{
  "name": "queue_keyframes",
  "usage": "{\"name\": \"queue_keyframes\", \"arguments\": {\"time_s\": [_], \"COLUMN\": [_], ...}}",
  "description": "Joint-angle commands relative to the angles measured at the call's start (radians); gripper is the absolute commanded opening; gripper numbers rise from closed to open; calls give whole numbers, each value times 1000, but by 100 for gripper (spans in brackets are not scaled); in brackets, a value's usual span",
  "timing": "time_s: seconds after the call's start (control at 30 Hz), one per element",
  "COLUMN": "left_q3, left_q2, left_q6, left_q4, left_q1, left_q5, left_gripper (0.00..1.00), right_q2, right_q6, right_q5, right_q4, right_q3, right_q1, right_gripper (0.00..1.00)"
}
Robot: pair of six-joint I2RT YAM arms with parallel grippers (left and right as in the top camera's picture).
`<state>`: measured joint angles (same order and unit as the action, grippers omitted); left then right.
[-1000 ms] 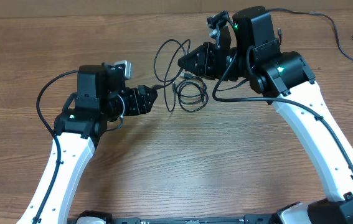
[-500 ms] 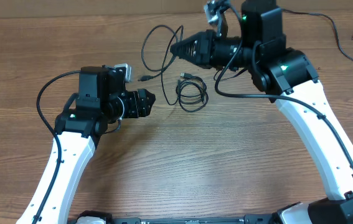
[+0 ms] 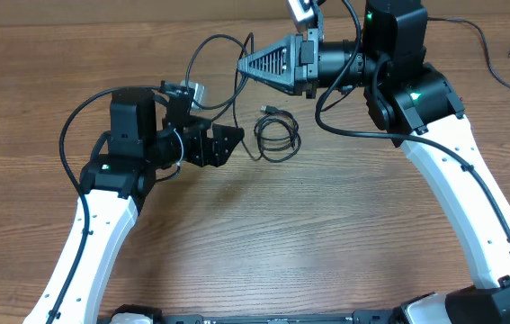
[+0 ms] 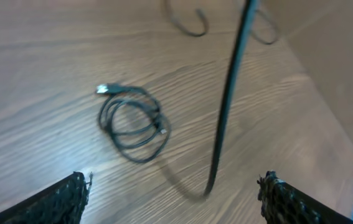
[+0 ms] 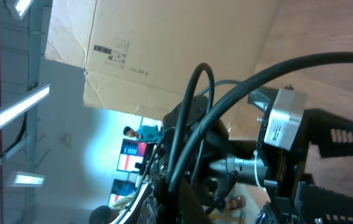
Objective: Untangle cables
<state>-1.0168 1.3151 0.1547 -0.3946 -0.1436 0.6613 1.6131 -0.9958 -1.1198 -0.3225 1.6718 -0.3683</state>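
Note:
The parts of the loose cable are bunched in my right gripper, so next I close my left gripper on the cable's hanging loop (image 3: 222, 106) before my right gripper opens to free them.
A small coiled cable (image 3: 277, 139) lies flat on the wooden table (image 3: 263, 234); it also shows in the left wrist view (image 4: 132, 121). A long loose cable (image 3: 197, 52) hangs in a loop from my right gripper (image 3: 244, 65), which is shut on it and raised above the table's back. In the right wrist view the strands (image 5: 192, 106) run into the jaws (image 5: 182, 186). My left gripper (image 3: 232, 142) is open, left of the coil. In its wrist view the hanging strand (image 4: 229, 93) drops to the table between the wide-apart fingers (image 4: 176, 193), touching neither.
A thicker black wire (image 3: 497, 54) runs along the table's back right. Cardboard (image 3: 102, 11) lines the far edge. Both white arms reach in from the front corners.
My right gripper has risen and moved left, carrying the long cable with it. My left gripper has opened wide and shifted slightly right. The coil has stayed put.

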Motion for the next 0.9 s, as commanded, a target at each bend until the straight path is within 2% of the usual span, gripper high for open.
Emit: {"name": "queue_keyframes", "arguments": {"time_s": [0.0, 0.1, 0.17, 0.27, 0.33, 0.4, 0.57, 0.73, 0.77, 0.83, 0.87], "left_q3": [-17, -17, -17, -17, -17, -17, -17, -17, -17, -17, -17], "left_q2": [6, 6, 6, 6, 6, 6, 6, 6, 6, 6, 6], "left_q6": [-21, -20, -19, 0, 11, 11, 11, 34, 37, 37, 37], "left_q4": [21, 56, 81, 117, 132, 137, 139, 150, 154, 164, 171], "left_q1": [-1, -1, -1, -1, -1, -1, -1, -1, -1, -1, -1], "left_q5": [95, 98, 98, 97, 90, 90, 90, 90, 90, 91, 91], "left_gripper": [91, 90, 85, 69, 49, 34, 20, 22, 28, 58, 65], "right_q2": [-18, -18, -18, -18, -18, -18, -18, -18, -18, -18, -18], "right_q6": [-31, -34, -33, -33, -33, -33, -33, -33, -34, -34, -34], "right_q5": [-35, -35, -39, -54, -57, -58, -65, -75, -78, -80, -80], "right_q4": [8, 8, 8, 8, 8, 8, 7, 7, 7, 7, 7], "right_q3": [18, 18, 18, 18, 18, 18, 18, 18, 18, 18, 18], "right_q1": [-1, -1, -3, -3, -3, -3, -3, -3, -3, -3, -3], "right_gripper": [4, 4, 4, 4, 4, 4, 4, 4, 4, 4, 4]}}
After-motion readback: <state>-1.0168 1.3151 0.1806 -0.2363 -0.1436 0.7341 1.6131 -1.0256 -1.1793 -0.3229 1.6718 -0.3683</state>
